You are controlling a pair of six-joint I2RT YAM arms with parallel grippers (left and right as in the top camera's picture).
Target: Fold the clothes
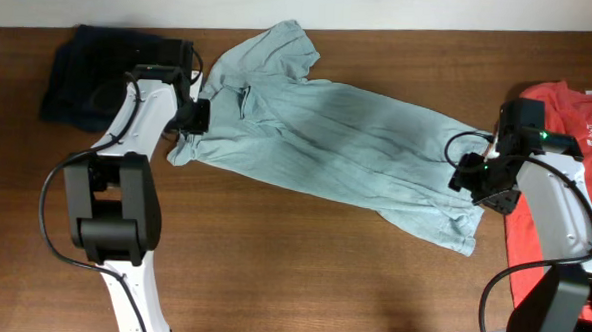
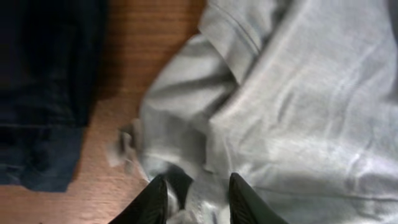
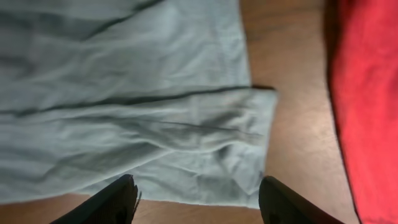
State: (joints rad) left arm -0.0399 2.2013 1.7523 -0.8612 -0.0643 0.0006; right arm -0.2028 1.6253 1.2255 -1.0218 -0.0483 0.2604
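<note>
The left gripper is at the blue-grey T-shirt's crumpled end, so it should open, pinch the long fold farther up point(image 2: 239, 88) by the seam and pull from there.
The clothes are a pale blue-grey T-shirt point(image 1: 327, 137) lying crumpled and slantwise across the table, and a red T-shirt point(image 1: 559, 99) with white print at the right edge. My left gripper point(image 1: 196, 117) sits at the blue-grey shirt's left end. In the left wrist view the blue-grey T-shirt point(image 2: 298, 112) bunches up between the fingers of the left gripper point(image 2: 198, 200), which is shut on that fold. My right gripper point(image 1: 471, 174) hovers at the shirt's right end. In the right wrist view it point(image 3: 199, 200) stands open, wide over the edge of the blue-grey T-shirt point(image 3: 124, 93), with the red T-shirt point(image 3: 367, 93) at the right.
A dark navy garment point(image 1: 100, 72) lies bunched at the back left corner, just left of my left arm; the left wrist view shows it point(image 2: 43, 81) close beside the shirt. Bare wooden table point(image 1: 322, 267) spans the front.
</note>
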